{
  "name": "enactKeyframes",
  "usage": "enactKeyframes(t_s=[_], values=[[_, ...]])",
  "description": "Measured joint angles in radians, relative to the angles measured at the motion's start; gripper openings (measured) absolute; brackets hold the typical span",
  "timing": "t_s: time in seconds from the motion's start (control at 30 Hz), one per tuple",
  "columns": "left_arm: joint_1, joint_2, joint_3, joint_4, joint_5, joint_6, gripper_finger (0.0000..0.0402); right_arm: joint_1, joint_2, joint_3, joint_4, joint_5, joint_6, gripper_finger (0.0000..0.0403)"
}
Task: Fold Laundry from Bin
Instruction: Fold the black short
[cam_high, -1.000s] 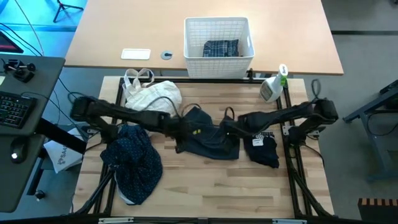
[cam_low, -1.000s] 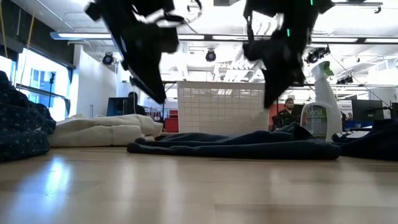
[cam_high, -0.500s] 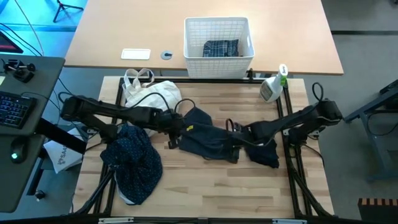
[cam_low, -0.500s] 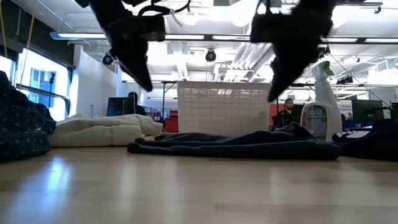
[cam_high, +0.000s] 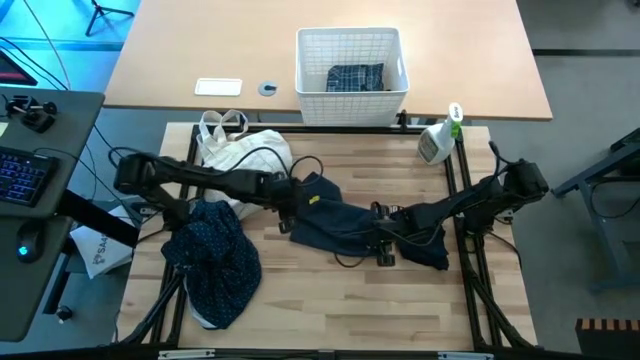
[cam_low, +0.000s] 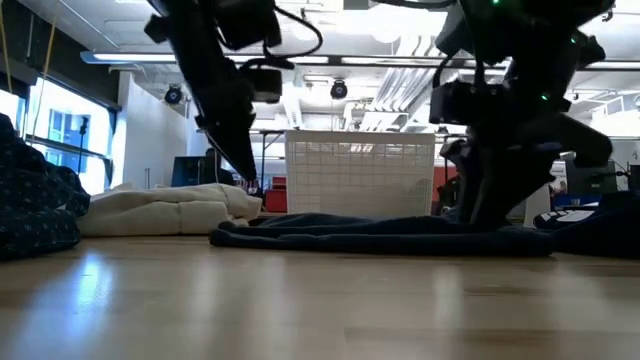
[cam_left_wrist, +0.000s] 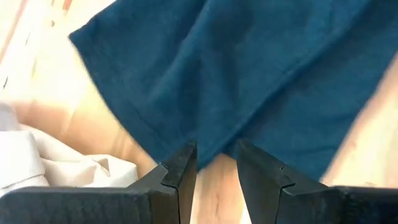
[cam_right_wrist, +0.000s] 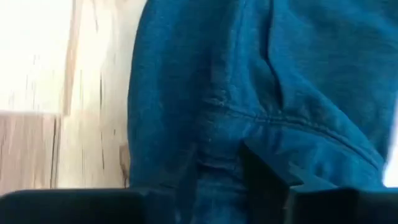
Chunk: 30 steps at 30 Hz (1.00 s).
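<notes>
I can see the navy garment's top layer slanting across the bottom one, so next I take the upper layer's corner (cam_left_wrist: 199, 160) with my left gripper, then lift and straighten the garment with both grippers.
A plain dark navy garment (cam_high: 335, 225) lies flat in the middle of the wooden table. My left gripper (cam_left_wrist: 215, 167) hovers open just over its left hem, pointing steeply down, clear of the cloth. My right gripper (cam_high: 382, 250) stands open with its fingertips down on the garment's near right part. A navy shirt with tiny white dots (cam_high: 215, 262) lies heaped at the table's left. Another dark piece (cam_high: 436, 256) lies at the right, partly under my right arm. The white lattice bin (cam_high: 305, 70) stands beyond the table's far edge with a plaid shirt (cam_high: 355, 77) inside. My right gripper comes down steeply from above onto the garment's near right part (cam_right_wrist: 214, 155). Its fingers (cam_right_wrist: 267, 177) stand apart with a seamed ridge of cloth between them. I cannot tell whether the ridge is pinched. The garment lies on the table.
A cream-white cloth bag (cam_high: 245, 152) sits at the far left of the table, close behind my left arm. A spray bottle (cam_high: 438, 140) stands at the far right corner. Bare wood shows along the near edge (cam_high: 330, 310).
My right gripper has rolled about its own axis and come down toward the near edge onto the garment. My left gripper has sunk toward the garment's left hem. The garment has stayed flat on the table.
</notes>
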<state>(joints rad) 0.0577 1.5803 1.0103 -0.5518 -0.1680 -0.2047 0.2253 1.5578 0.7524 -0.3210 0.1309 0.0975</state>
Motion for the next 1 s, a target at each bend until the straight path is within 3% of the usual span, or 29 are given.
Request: enactKeyframes(t_s=[0.2,0.37,0.47,0.57,0.8,1.0], values=[[0.031,0.043,0.000,0.040,-0.005,0.088,0.0099,-0.003,-0.011,0.001,-0.054,0.003,-0.026,0.0012],[0.058,0.051,0.000,0.024,-0.026,0.111,0.0099,-0.003,-0.086,0.055,-0.144,0.001,-0.106,0.0008],[0.077,0.051,0.000,0.021,0.030,0.137,0.0101,-0.012,-0.155,0.090,-0.229,0.011,-0.138,0.0005],[0.091,0.056,0.000,0.031,0.139,0.265,0.0112,-0.036,-0.225,0.117,-0.312,0.037,-0.118,0.0005],[0.102,0.128,0.002,0.127,0.244,0.559,0.0163,-0.095,-0.323,0.125,-0.356,0.015,-0.025,0.0003],[0.085,0.219,0.001,0.107,0.138,0.558,0.0179,-0.101,-0.320,0.126,-0.397,0.010,0.034,0.0002]])
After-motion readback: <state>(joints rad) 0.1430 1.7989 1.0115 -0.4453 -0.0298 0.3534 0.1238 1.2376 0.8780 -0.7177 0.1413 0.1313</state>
